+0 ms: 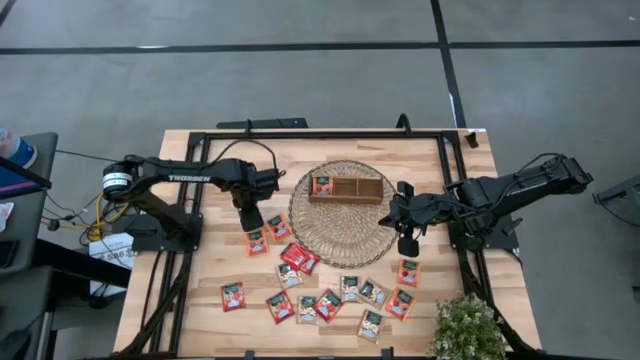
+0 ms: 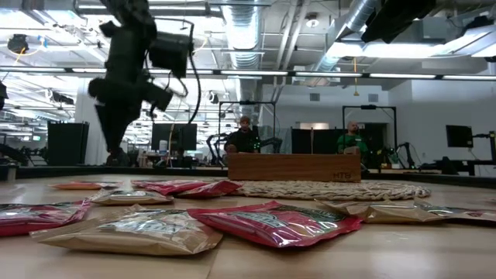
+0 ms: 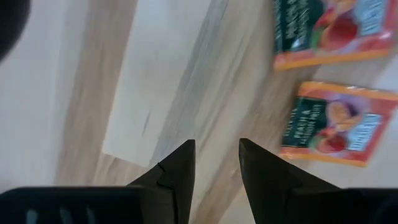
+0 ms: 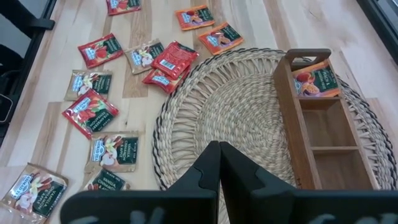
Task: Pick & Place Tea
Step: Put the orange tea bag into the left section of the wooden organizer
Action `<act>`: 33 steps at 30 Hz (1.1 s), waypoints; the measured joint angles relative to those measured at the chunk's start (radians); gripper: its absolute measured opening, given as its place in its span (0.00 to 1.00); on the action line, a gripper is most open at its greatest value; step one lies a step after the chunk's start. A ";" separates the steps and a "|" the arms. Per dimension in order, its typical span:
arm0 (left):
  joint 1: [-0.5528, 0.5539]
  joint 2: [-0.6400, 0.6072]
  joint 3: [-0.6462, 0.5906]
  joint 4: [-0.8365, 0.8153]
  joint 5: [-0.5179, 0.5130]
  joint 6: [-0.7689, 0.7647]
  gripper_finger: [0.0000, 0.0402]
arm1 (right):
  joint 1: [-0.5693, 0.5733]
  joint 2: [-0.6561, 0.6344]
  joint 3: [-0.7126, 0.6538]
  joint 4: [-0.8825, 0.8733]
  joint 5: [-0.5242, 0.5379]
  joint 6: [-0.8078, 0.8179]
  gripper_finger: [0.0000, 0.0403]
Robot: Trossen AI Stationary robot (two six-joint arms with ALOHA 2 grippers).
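The orange sachet that lies farther from the wicker mat, beside the other orange one, will have my left gripper close on its dark green end (image 1: 252,237) (image 3: 300,132).
Several tea sachets, red-orange and pale beige, lie flat on the wooden table, most of them near its front edge (image 1: 330,300). Two orange sachets (image 1: 256,240) (image 1: 278,228) lie left of the round wicker mat (image 1: 340,235). My left gripper (image 1: 250,222) points straight down, open, over bare wood beside these two (image 3: 329,124) and touches nothing. On the mat stands a wooden three-compartment tray (image 1: 362,190) with one sachet (image 1: 322,185) in its left compartment. My right gripper (image 1: 407,245) hangs shut above the mat's right edge, with nothing in it.
A potted plant (image 1: 468,328) stands at the table's near right corner. A black frame (image 1: 320,133) runs along the table's far edge and sides. One orange sachet (image 1: 408,272) lies just below my right gripper. Bare wood shows left of my left gripper.
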 joint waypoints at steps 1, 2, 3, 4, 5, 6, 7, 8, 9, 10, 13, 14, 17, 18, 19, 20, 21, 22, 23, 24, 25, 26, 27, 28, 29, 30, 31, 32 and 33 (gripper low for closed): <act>-0.003 0.000 -0.022 0.019 0.000 -0.007 0.29 | 0.000 0.000 0.000 0.000 0.000 0.000 0.00; -0.005 0.000 -0.041 0.038 0.000 -0.013 0.29 | 0.000 0.000 0.000 0.000 0.000 0.000 0.00; -0.008 0.000 -0.058 0.054 0.003 -0.015 0.29 | 0.000 0.000 0.000 0.000 0.000 0.000 0.00; -0.013 0.000 -0.072 0.067 0.008 -0.017 0.29 | 0.000 0.000 0.000 0.000 0.000 0.000 0.00; -0.020 0.000 -0.084 0.078 0.020 -0.018 0.29 | 0.000 0.000 0.000 0.000 0.000 0.000 0.00; -0.028 0.000 -0.095 0.091 0.037 -0.018 0.29 | 0.000 0.000 0.000 0.000 0.000 0.000 0.00; -0.038 0.000 -0.103 0.101 0.057 -0.018 0.29 | 0.000 0.000 0.000 0.000 0.000 0.000 0.00; -0.053 0.000 -0.105 0.110 0.078 -0.018 0.29 | 0.000 0.000 0.000 0.000 0.000 0.000 0.00; -0.067 0.000 -0.105 0.120 0.100 -0.018 0.29 | 0.000 0.000 0.000 0.000 0.000 0.000 0.00; -0.084 0.000 -0.105 0.131 0.116 -0.018 0.29 | 0.000 0.000 0.000 0.000 0.000 0.000 0.00; -0.134 -0.010 -0.105 0.166 0.138 -0.018 0.29 | 0.000 0.000 0.000 0.000 0.000 0.000 0.00; -0.151 -0.012 -0.105 0.177 0.138 -0.018 0.29 | 0.000 0.000 0.000 0.000 0.000 0.000 0.00; -0.193 -0.018 -0.105 0.186 0.136 -0.018 0.29 | 0.000 0.000 0.000 0.000 0.000 0.000 0.00; -0.205 -0.018 -0.105 0.185 0.136 -0.019 0.29 | 0.000 0.000 0.000 0.000 0.000 0.000 0.00; -0.216 -0.018 -0.105 0.182 0.135 -0.022 0.29 | 0.000 0.000 0.000 0.000 0.000 0.000 0.00; -0.227 -0.018 -0.105 0.183 0.136 -0.024 0.29 | 0.000 0.000 0.000 0.000 0.000 0.000 0.00; -0.236 -0.018 -0.105 0.183 0.134 -0.029 0.29 | 0.000 0.000 0.000 0.000 0.000 0.000 0.00; -0.244 -0.018 -0.105 0.186 0.125 -0.036 0.29 | 0.000 0.000 0.000 0.000 0.000 0.000 0.00; -0.250 -0.018 -0.105 0.192 0.108 -0.042 0.29 | 0.000 0.000 0.000 0.000 0.000 0.000 0.00; -0.255 -0.018 -0.105 0.197 0.087 -0.050 0.29 | 0.000 0.000 0.000 0.000 0.000 0.000 0.00; -0.259 -0.018 -0.105 0.198 0.067 -0.061 0.29 | 0.000 0.000 0.000 0.000 0.000 0.000 0.00; -0.260 -0.018 -0.105 0.198 0.054 -0.065 0.29 | 0.000 0.000 0.000 0.000 0.000 0.000 0.00; -0.259 -0.017 -0.105 0.198 0.048 -0.067 0.29 | 0.000 0.000 0.000 0.000 0.000 0.000 0.00; -0.260 -0.017 -0.105 0.198 0.042 -0.068 0.29 | 0.000 0.000 0.000 0.000 0.000 0.000 0.00; -0.260 -0.015 -0.105 0.199 0.042 -0.071 0.29 | 0.000 0.000 0.000 0.000 0.000 0.000 0.00; -0.260 -0.013 -0.104 0.199 0.040 -0.073 0.29 | 0.000 0.000 0.000 0.000 0.000 0.000 0.00; -0.260 -0.012 -0.105 0.198 0.030 -0.074 0.29 | 0.000 0.000 0.000 0.000 0.000 0.000 0.00; -0.260 -0.012 -0.105 0.198 0.017 -0.079 0.29 | 0.000 0.000 0.000 0.000 0.000 0.000 0.00; -0.260 -0.012 -0.105 0.199 0.008 -0.085 0.29 | 0.000 0.000 0.000 0.000 0.000 0.000 0.00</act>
